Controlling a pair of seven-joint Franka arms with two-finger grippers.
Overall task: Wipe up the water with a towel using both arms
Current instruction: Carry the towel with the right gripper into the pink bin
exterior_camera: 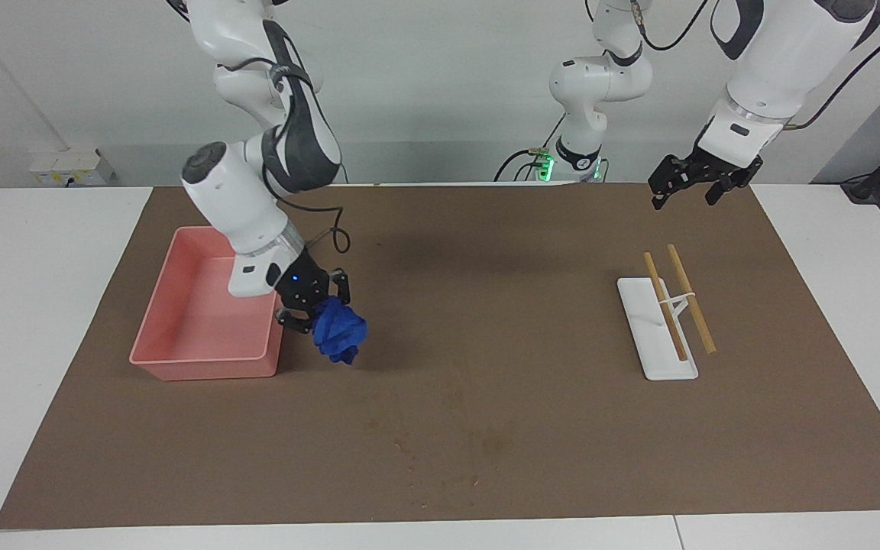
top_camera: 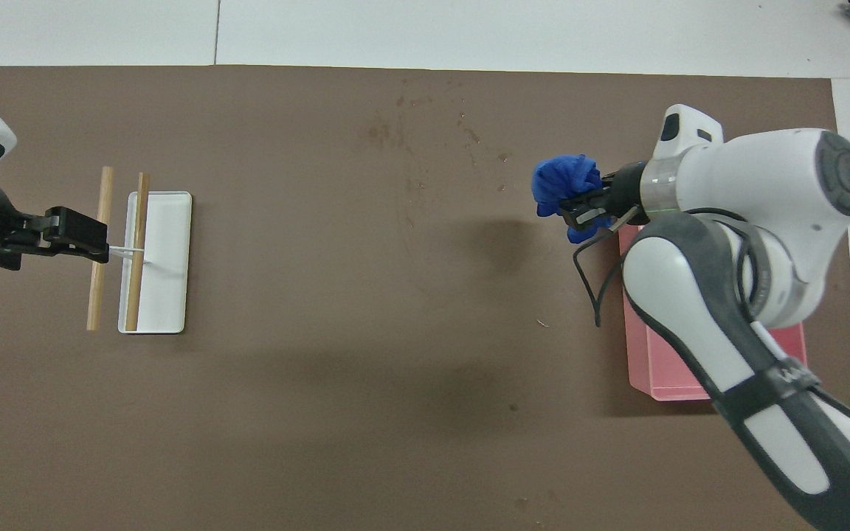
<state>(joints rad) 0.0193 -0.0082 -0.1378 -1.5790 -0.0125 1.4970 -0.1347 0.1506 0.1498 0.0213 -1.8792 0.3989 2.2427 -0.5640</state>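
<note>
Next, my right gripper lets go of the blue towel inside the pink tray (top_camera: 707,310), close to the middle of the tray's bottom.
My right gripper (exterior_camera: 316,308) is shut on the blue towel (exterior_camera: 341,330), a bunched cloth held over the brown mat just beside the pink tray (exterior_camera: 156,309). In the overhead view the towel (top_camera: 561,184) sticks out past the right gripper (top_camera: 581,210). The water (exterior_camera: 440,443) is faint darker blotches and specks on the mat, farther from the robots than the towel; it also shows in the overhead view (top_camera: 432,140). My left gripper (exterior_camera: 686,192) is open and empty, raised over the mat at the left arm's end, above the wooden sticks (top_camera: 100,247) in the overhead view.
A white flat tray (exterior_camera: 665,363) with two wooden sticks (exterior_camera: 690,298) across it lies toward the left arm's end. The pink tray (top_camera: 661,369) lies toward the right arm's end, partly covered by the right arm. The brown mat (exterior_camera: 486,305) covers most of the table.
</note>
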